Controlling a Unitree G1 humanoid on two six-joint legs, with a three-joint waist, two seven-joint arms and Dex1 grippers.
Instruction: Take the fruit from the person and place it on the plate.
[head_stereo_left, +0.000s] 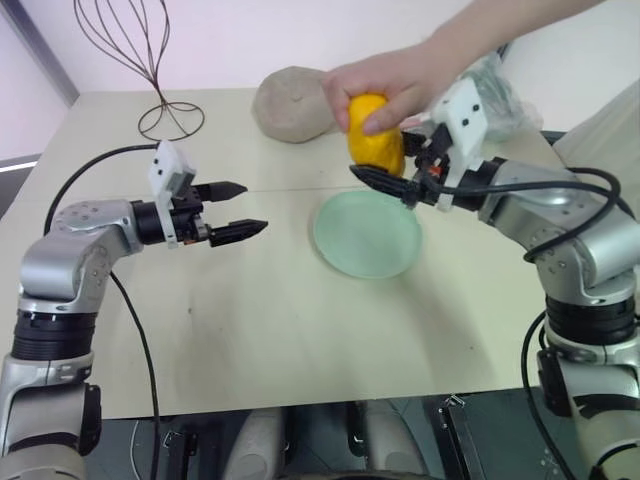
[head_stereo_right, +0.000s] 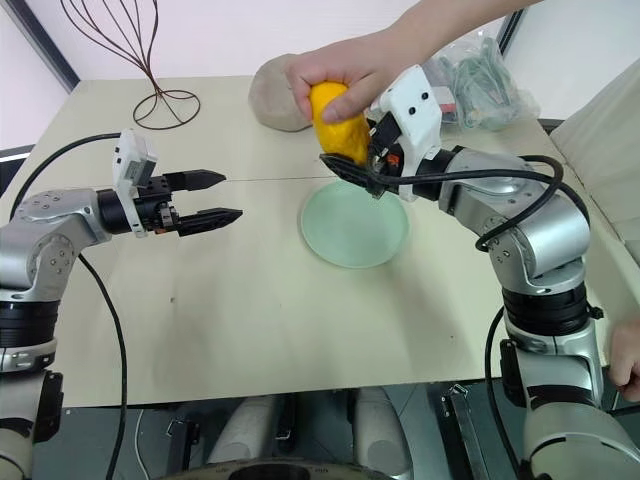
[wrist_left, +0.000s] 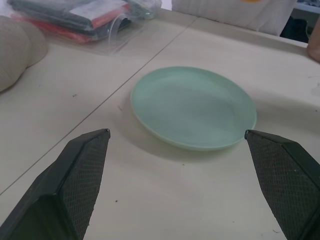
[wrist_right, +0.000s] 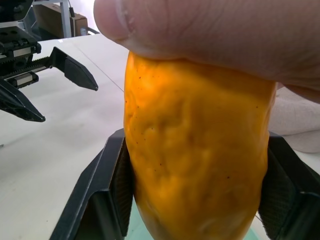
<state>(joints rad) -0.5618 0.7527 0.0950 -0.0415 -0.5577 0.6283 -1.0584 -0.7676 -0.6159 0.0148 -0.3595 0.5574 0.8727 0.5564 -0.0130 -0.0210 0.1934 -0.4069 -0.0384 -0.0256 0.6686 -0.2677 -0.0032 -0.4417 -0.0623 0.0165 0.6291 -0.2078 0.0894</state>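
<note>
The robot's right gripper needs to release the yellow-orange fruit on the near half of the pale green plate (head_stereo_left: 368, 248).
A person's hand (head_stereo_left: 390, 80) holds the yellow-orange fruit (head_stereo_left: 375, 145) by its top, upright, just above the far edge of the pale green plate (head_stereo_left: 367, 235). My right gripper (head_stereo_left: 380, 168) is shut on the lower half of the fruit (wrist_right: 195, 165), and its black fingers (wrist_right: 117, 175) press both sides. The person's fingers (wrist_right: 210, 30) still wrap the top. My left gripper (head_stereo_left: 235, 210) hovers open and empty over the table, left of the plate and pointing toward it. The plate (wrist_left: 195, 107) lies bare beyond its tips.
A beige flat cap (head_stereo_left: 292, 103) lies at the back, behind the hand. A wire ornament (head_stereo_left: 150, 60) stands at the back left. A clear bag of packets (head_stereo_right: 480, 85) lies at the back right. The table's front edge (head_stereo_left: 300, 405) runs close to me.
</note>
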